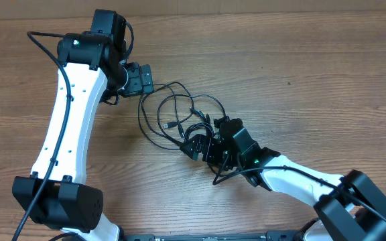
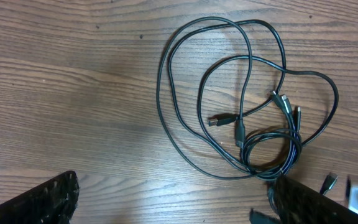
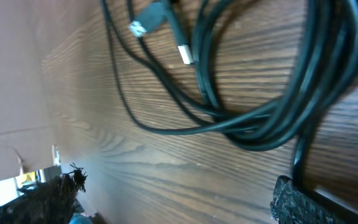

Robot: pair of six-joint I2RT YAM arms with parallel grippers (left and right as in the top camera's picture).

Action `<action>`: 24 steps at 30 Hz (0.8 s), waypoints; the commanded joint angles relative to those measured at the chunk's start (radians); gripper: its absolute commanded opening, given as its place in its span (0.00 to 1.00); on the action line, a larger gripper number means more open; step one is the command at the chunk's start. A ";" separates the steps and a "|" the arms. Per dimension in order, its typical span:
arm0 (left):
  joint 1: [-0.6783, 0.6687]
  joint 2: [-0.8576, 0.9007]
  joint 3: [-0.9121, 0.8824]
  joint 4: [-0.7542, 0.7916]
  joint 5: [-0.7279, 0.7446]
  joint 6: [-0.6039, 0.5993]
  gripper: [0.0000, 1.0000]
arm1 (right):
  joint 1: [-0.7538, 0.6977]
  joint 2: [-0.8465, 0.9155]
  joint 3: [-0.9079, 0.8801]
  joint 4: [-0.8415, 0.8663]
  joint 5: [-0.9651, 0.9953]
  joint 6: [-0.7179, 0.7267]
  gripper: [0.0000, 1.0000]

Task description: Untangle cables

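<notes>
The tight bundle is off to one side of the right gripper's open fingers, so that gripper should move over, pinch the bundle's gathered end (image 3: 255, 129) and lift it.
Several thin black cables (image 1: 173, 110) lie looped together on the wooden table (image 1: 313, 73), with a tight bundle at their lower right. In the left wrist view the cable loops (image 2: 247, 93) and small plugs (image 2: 238, 127) lie ahead of my left gripper (image 2: 176, 205), which is open over bare wood. In the overhead view my left gripper (image 1: 149, 79) sits at the loops' upper left edge. My right gripper (image 1: 193, 144) is open at the bundle. In the right wrist view the bundle (image 3: 260, 124) and a silvery plug tip (image 3: 185, 55) lie ahead of my right gripper (image 3: 173, 199); one cord passes beside the right finger (image 3: 297, 202).
The white left arm (image 1: 69, 114) stretches along the table's left side. The right arm (image 1: 300, 181) comes in from the lower right. Bare wood grain surrounds the cables on every side.
</notes>
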 commanded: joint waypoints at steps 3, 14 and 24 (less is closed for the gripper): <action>-0.006 -0.011 -0.010 0.003 0.004 0.015 1.00 | 0.004 0.055 0.013 0.047 0.022 0.028 1.00; -0.006 -0.011 -0.010 0.003 0.004 0.015 1.00 | 0.004 0.060 0.013 0.069 0.176 0.033 1.00; -0.006 -0.011 -0.010 0.003 0.004 0.015 1.00 | 0.004 0.117 0.013 0.158 0.239 0.032 0.89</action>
